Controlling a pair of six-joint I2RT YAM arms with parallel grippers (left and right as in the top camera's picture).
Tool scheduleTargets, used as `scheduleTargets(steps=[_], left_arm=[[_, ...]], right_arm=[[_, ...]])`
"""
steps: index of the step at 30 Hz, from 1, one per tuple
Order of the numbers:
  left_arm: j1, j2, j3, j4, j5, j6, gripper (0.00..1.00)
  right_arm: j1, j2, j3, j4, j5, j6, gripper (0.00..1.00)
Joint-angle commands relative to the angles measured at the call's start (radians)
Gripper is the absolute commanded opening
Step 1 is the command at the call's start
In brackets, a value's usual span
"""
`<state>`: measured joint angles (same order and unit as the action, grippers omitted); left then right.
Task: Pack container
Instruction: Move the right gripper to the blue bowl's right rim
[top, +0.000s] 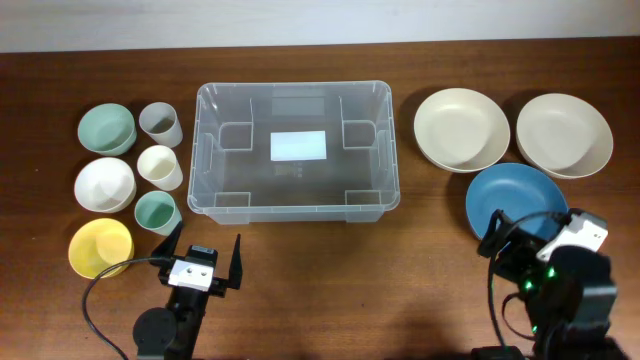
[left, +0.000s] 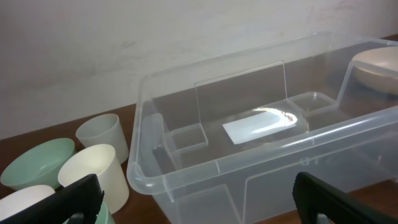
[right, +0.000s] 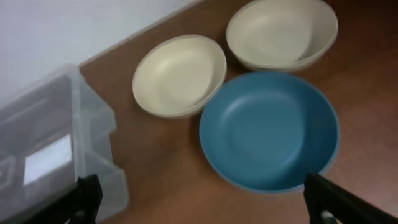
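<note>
My right gripper needs to close on the near edge of the blue plate (top: 551, 236) (right: 333, 155), toward the plate's side away from the clear plastic container.
The clear plastic container (top: 230, 165) stands empty at the table's middle, a white label (top: 299, 146) on its base. My left gripper (top: 205, 252) hovers open in front of its near left corner, with nothing between the fingers. In the left wrist view the container (left: 186, 171) fills the frame just beyond the open left gripper (left: 198, 196). My right gripper (top: 525, 232) stands open at the near edge of a blue plate (top: 515, 195). In the right wrist view the open right gripper (right: 202, 190) spans bare wood beside the blue plate (right: 269, 127), holding nothing.
Left of the container sit a green bowl (top: 107, 129), a white bowl (top: 104, 184), a yellow bowl (top: 101, 247), and grey (top: 160, 124), cream (top: 160, 167) and teal (top: 157, 212) cups. Two cream bowls (top: 461, 129) (top: 563, 134) sit at the right.
</note>
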<state>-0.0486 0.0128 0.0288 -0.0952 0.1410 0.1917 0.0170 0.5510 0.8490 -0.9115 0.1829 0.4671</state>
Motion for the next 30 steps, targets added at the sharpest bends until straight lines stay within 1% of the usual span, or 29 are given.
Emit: scheduleTargets(steps=[1, 3, 5, 7, 9, 10, 13, 15, 22, 24, 27, 30], left_arm=[[0.000, -0.008, -0.008, 0.001, -0.008, 0.012, 1.00], [0.000, -0.008, -0.008, 0.001, -0.008, 0.012, 1.00], [0.000, -0.008, -0.008, 0.001, -0.008, 0.012, 1.00], [0.000, -0.008, -0.008, 0.001, -0.008, 0.012, 1.00], [0.000, -0.008, -0.008, 0.001, -0.008, 0.012, 1.00], [0.000, -0.008, -0.008, 0.001, -0.008, 0.012, 1.00], [0.000, -0.008, -0.008, 0.001, -0.008, 0.012, 1.00], [0.000, -0.008, -0.008, 0.001, -0.008, 0.012, 1.00], [0.000, -0.008, -0.008, 0.001, -0.008, 0.012, 1.00], [0.000, -0.008, -0.008, 0.001, -0.008, 0.012, 1.00], [0.000, -0.008, -0.008, 0.001, -0.008, 0.012, 1.00], [0.000, -0.008, -0.008, 0.001, -0.008, 0.012, 1.00]], right_arm=[[0.009, 0.070, 0.068, -0.044, -0.089, 0.020, 0.99], [0.009, 0.098, 0.068, -0.051, -0.111, 0.000, 0.99], [0.008, 0.125, 0.069, -0.083, -0.053, 0.031, 0.99], [-0.009, 0.147, 0.069, -0.154, 0.060, 0.174, 0.99], [-0.055, 0.163, 0.068, -0.246, 0.153, 0.316, 0.99], [-0.089, 0.167, 0.068, -0.276, 0.172, 0.350, 0.99], [-0.208, 0.168, 0.068, -0.286, 0.134, 0.354, 0.99], [-0.283, 0.168, 0.066, -0.284, 0.095, 0.321, 0.99], [-0.520, 0.203, 0.044, -0.237, -0.088, 0.107, 0.99], [-0.602, 0.259, 0.037, -0.194, -0.208, -0.003, 0.99], [-0.680, 0.357, 0.037, -0.161, -0.340, -0.107, 0.99], [-0.737, 0.470, 0.037, -0.131, -0.423, -0.195, 0.99]])
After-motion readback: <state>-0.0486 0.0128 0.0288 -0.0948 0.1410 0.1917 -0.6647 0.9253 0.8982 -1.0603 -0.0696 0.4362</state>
